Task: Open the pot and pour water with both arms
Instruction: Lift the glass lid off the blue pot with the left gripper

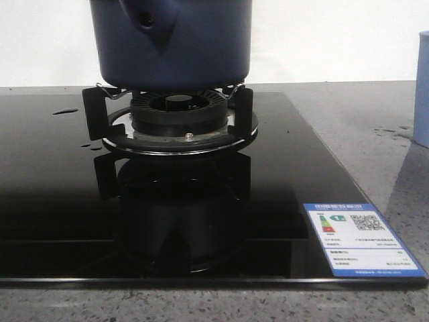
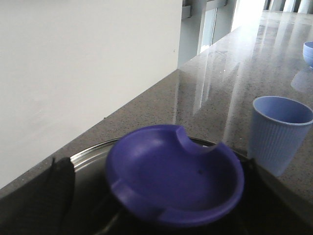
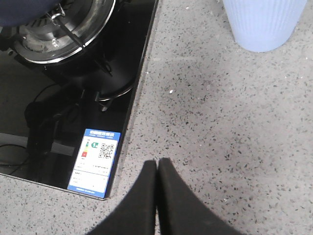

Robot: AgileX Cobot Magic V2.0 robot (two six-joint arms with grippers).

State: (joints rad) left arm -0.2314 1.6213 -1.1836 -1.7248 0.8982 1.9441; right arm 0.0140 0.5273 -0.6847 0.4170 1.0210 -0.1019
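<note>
The robot's right gripper should next go to the pale blue cup beside the hob and close around the middle of the cup's body (image 1: 422, 82).
The dark navy pot (image 1: 171, 47) stands on the gas burner (image 1: 177, 111), its handle stub (image 1: 151, 20) with a small hole facing me; its top is cut off in the front view. In the left wrist view the violet-blue knob of the pot's lid (image 2: 176, 171), with a notch in it, fills the space close to the camera, slightly blurred. The left fingers do not show clearly there, so I cannot tell whether they hold it. My right gripper (image 3: 157, 164) hangs shut and empty over the speckled counter, beside the hob's corner. Neither arm shows in the front view.
A pale blue ribbed cup (image 1: 422, 87) (image 2: 279, 132) (image 3: 264, 24) stands on the counter right of the black glass hob (image 1: 60, 201). A label sticker (image 1: 362, 238) marks the hob's near right corner. A white wall runs behind. A small blue bowl (image 2: 308, 51) sits far along the counter.
</note>
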